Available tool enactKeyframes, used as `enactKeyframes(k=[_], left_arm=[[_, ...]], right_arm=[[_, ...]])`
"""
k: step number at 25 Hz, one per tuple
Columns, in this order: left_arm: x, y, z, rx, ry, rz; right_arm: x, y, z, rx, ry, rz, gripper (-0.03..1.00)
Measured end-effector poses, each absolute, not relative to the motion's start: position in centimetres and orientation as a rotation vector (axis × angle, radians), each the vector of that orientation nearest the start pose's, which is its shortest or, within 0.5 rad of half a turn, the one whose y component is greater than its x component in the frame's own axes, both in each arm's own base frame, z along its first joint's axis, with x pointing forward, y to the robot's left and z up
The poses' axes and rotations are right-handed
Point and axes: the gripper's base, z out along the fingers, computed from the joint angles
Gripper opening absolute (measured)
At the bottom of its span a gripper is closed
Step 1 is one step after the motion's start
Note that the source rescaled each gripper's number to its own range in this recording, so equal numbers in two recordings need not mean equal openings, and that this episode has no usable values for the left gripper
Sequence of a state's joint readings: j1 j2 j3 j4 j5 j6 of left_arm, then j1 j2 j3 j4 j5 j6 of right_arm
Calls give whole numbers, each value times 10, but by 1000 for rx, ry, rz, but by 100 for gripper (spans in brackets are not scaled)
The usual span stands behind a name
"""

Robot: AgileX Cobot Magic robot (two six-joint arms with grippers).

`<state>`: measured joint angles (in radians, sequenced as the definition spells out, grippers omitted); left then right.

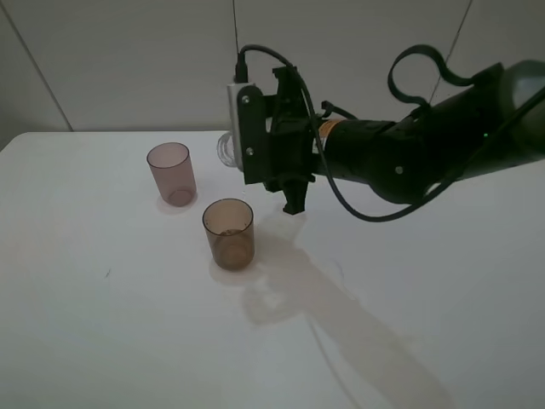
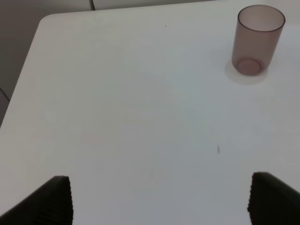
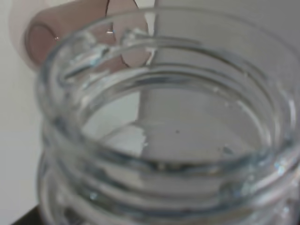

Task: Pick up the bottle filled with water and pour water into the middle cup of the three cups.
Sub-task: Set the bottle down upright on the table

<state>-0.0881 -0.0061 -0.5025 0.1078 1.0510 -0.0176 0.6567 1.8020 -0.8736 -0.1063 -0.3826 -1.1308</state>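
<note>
My right gripper has the clear bottle, now tilted above the table, to put down. Next, I set it on the white table [image 1: 316, 244] beside the amber-brown middle cup, below my arm.
The clear bottle [image 1: 225, 149] is held tilted above the table in my right gripper [image 1: 288, 189], which is shut on it. Only its neck shows left of the wrist camera mount. In the right wrist view the bottle's open threaded neck [image 3: 159, 140] fills the picture. The amber-brown middle cup [image 1: 228, 233] stands upright on the table, below and in front of the bottle's neck. The pinkish-mauve cup [image 1: 171, 173] stands to its back left and also shows in the left wrist view [image 2: 259, 40]. The smoky grey cup is hidden. My left gripper [image 2: 164, 201] is open and empty.
The white table [image 1: 102, 324] spreads wide to the left and front. The right arm [image 1: 426, 145] reaches in from the right across the middle and casts a shadow in front of the amber cup. The table's far corner shows in the left wrist view [image 2: 44, 21].
</note>
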Motion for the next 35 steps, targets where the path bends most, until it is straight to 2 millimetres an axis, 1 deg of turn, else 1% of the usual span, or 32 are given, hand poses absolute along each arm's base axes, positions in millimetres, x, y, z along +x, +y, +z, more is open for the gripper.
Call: enactKeyframes(k=[3, 5, 8, 11, 13, 15, 18, 19, 22, 28, 35], left_arm=[[-5, 9, 279, 66, 2021, 62], [-5, 9, 279, 66, 2021, 62], [-5, 9, 279, 66, 2021, 62], [-5, 9, 279, 66, 2021, 62], [-5, 9, 279, 66, 2021, 62], [-5, 9, 279, 66, 2021, 62], [-5, 9, 279, 66, 2021, 62], [-5, 9, 279, 66, 2021, 62], [-5, 9, 279, 66, 2021, 62], [-5, 9, 279, 66, 2021, 62], [-5, 9, 279, 66, 2021, 62]], right_arm=[[295, 212, 180, -1513, 1411, -167, 0], [298, 207, 178, -1401, 1542, -68, 0], [299, 194, 172, -1169, 1748, 103, 0], [295, 181, 163, -968, 1829, 248, 0], [289, 172, 156, -890, 1842, 309, 0], [284, 164, 148, -848, 1843, 345, 0], [278, 156, 131, -802, 1862, 377, 0], [278, 154, 123, -795, 1878, 384, 0], [277, 154, 108, -780, 1899, 400, 0], [277, 155, 93, -769, 1902, 428, 0], [277, 155, 88, -768, 1908, 435, 0]])
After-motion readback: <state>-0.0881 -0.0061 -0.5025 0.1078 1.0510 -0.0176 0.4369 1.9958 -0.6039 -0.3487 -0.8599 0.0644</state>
